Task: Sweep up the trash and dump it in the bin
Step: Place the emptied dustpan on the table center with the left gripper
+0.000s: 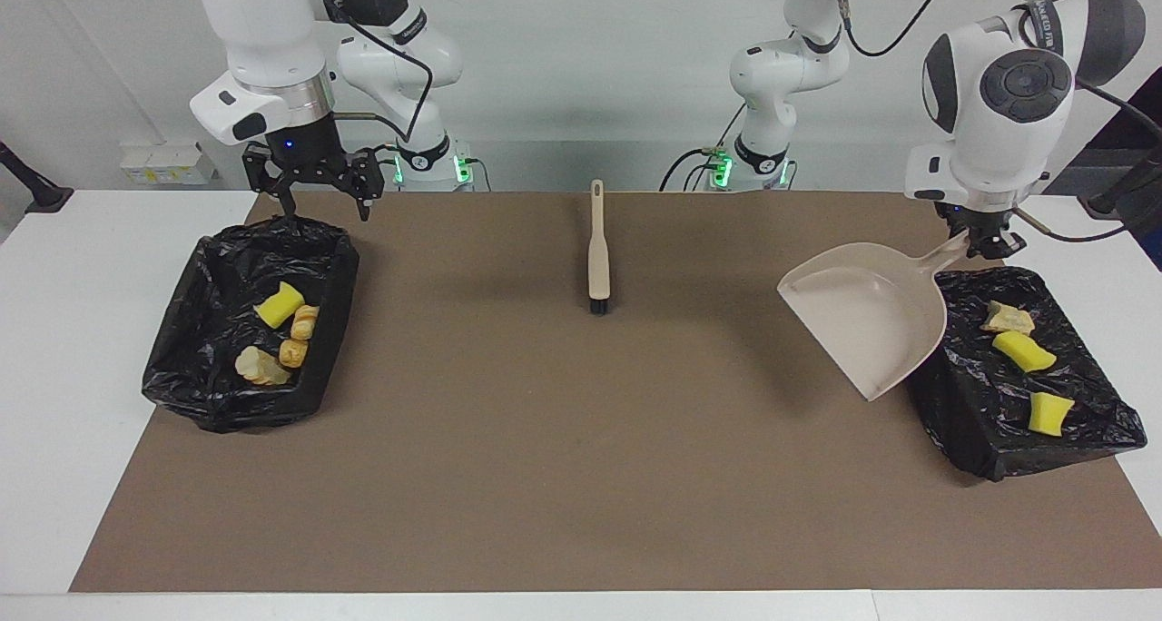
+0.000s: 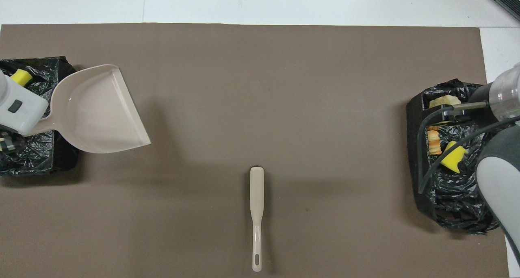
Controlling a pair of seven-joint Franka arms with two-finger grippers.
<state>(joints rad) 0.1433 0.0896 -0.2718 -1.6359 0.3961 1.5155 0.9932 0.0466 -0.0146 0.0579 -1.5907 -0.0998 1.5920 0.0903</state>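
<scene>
Next, the left gripper releases the beige dustpan on the brown mat [image 2: 247, 103] just past the head of the beige brush.
My left gripper [image 1: 986, 241] is shut on the handle of the beige dustpan [image 1: 862, 317], which hangs empty and tilted over the mat beside the black-lined bin [image 1: 985, 426] at the left arm's end. In that bin lie three pieces of trash: a tan lump [image 1: 1006, 316] and two yellow chunks [image 1: 1023, 349] [image 1: 1049, 412]. My right gripper [image 1: 327, 211] stands open and empty above the other black-lined bin [image 1: 204, 276], which holds several pieces of trash, one of them a yellow chunk [image 1: 279, 305]. The overhead view shows the dustpan [image 2: 97, 111] with its pan empty.
The beige brush [image 1: 596, 253] with black bristles lies on the brown mat [image 1: 545, 458] midway between the arms, its handle pointing toward the robots. The brush [image 2: 256, 205] is apart from both bins.
</scene>
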